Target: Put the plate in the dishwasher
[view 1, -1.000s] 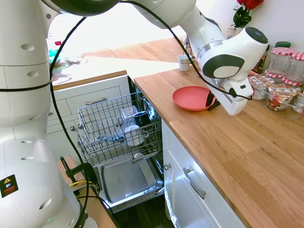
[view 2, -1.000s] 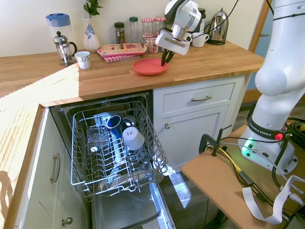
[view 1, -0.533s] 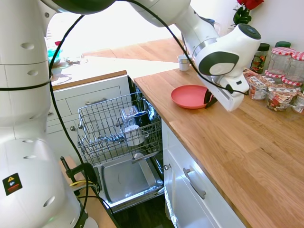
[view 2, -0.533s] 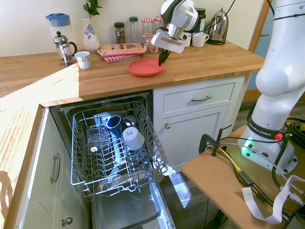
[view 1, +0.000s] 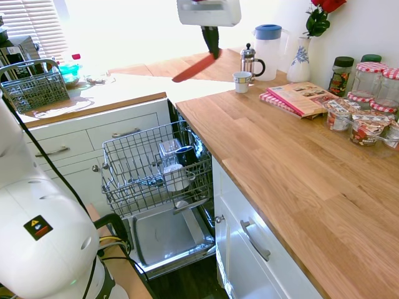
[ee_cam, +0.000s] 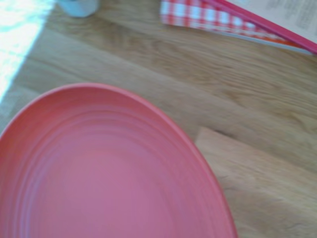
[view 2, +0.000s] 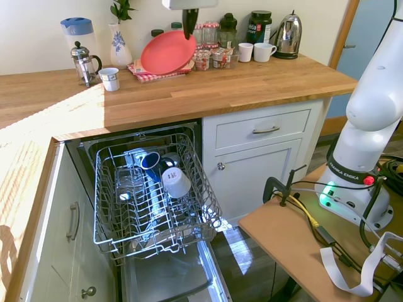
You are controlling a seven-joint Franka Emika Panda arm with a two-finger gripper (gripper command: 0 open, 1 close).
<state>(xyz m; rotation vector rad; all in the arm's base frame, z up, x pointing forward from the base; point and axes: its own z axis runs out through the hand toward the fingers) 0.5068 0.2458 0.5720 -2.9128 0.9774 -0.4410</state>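
Note:
Next, I let go of the coral-red plate, now tilted high above the counter, standing upright in the wire rack's empty end (view 1: 123,161), across from the cups and glass.
The coral-red plate (view 2: 167,53) hangs tilted in the air high above the wooden counter, held by its rim. My gripper (view 2: 189,31) is shut on that rim from above. In the first exterior view the plate (view 1: 194,67) shows nearly edge-on below the gripper (view 1: 213,51), over the counter's far end. The plate (ee_cam: 99,168) fills much of the wrist view. The dishwasher stands open below the counter, its wire rack (view 1: 149,168) pulled out over the steel door (view 1: 168,240). The rack (view 2: 151,195) holds cups and a glass.
On the counter stand a French press (view 1: 250,61), a small cup (view 1: 242,81), a jug (view 1: 269,43), a vase (view 1: 299,53), a red-pink book (view 1: 302,96) and jars (view 1: 368,106). A kettle (view 2: 289,28) and mugs (view 2: 252,51) stand further along. A grey cutlery basket (view 1: 34,90) sits on the side counter.
The plate has left the counter: the gripper lifted it high and carried it toward the far end of the counter, now tilted. The arm has swung up, mostly out of view.

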